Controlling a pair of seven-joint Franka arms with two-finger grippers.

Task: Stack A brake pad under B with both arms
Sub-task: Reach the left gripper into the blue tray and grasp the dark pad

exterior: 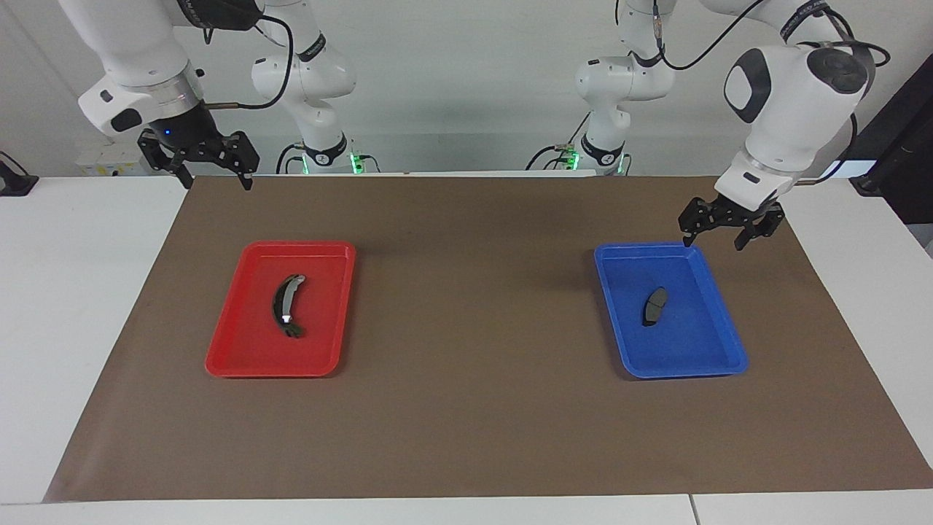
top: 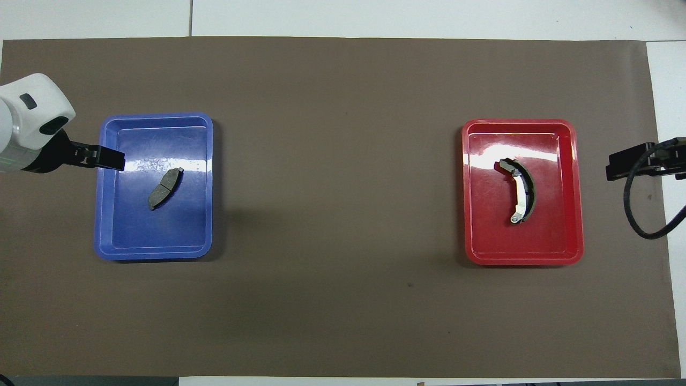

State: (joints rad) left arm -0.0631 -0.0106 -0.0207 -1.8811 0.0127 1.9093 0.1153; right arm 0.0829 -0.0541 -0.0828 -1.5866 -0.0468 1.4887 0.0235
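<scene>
The A brake pad (top: 166,188) is in the blue tray. My left gripper goes to its middle next and closes there.
The A brake pad (exterior: 654,306), short, flat and dark grey, lies in the blue tray (exterior: 685,372) toward the left arm's end of the table; it also shows in the overhead view (top: 165,187). B (exterior: 288,306), the long curved brake shoe with a silver spot, lies in the red tray (exterior: 262,370) toward the right arm's end, and shows in the overhead view (top: 521,190). My left gripper (exterior: 713,243) is open and empty, up over the blue tray's outer side edge. My right gripper (exterior: 217,182) is open and empty, raised over the mat's side edge, beside the red tray.
Both trays sit on a brown mat (exterior: 466,408) that covers most of the white table. In the overhead view the left gripper (top: 120,161) overlaps the blue tray's rim (top: 155,254). The right gripper (top: 611,172) hangs beside the red tray (top: 522,260), with a black cable looped below it.
</scene>
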